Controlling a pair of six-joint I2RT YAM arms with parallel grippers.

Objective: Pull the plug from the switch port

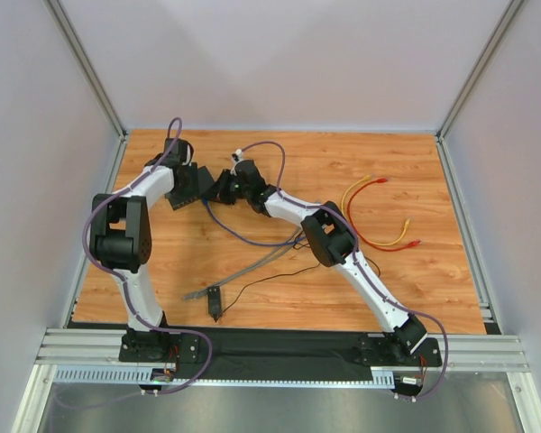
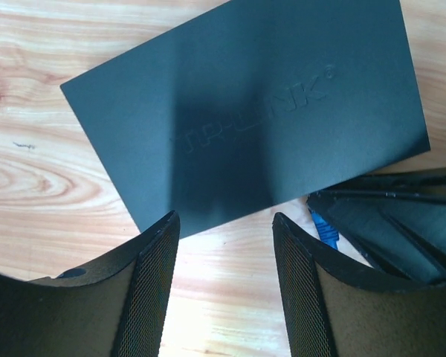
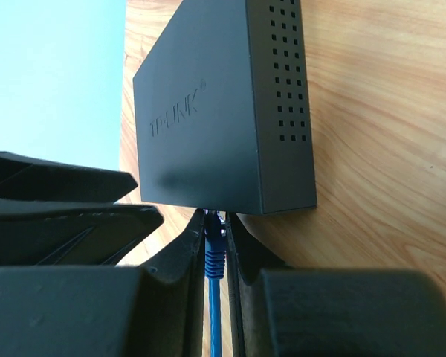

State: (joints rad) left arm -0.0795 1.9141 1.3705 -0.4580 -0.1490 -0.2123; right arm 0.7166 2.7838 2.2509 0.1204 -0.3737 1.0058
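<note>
My right gripper is going to release the blue plug, still in the switch's port, soon. It will set the plug free on the bare wood (image 1: pixel 343 168) beside the yellow cable's far end.
The switch (image 2: pixel 245 104) is a flat black TP-LINK box lying on the wooden table, also seen in the right wrist view (image 3: pixel 215 111) and at the back left in the top view (image 1: pixel 204 179). A blue plug (image 3: pixel 214 245) on a blue cable sits in a port on its near edge. My right gripper (image 3: pixel 215 223) is shut on the blue plug, fingertips close to the switch's edge. My left gripper (image 2: pixel 224 230) is open and empty, its fingers over bare wood just off the same long edge of the switch. The right gripper and the plug (image 2: pixel 325 229) show at the right of the left wrist view.
Yellow and red patch cables (image 1: pixel 379 216) lie at the right. A small black adapter (image 1: pixel 215 300) on a thin black wire lies near the front, with a grey cable (image 1: pixel 252 266) beside it. Grey walls enclose the table on three sides.
</note>
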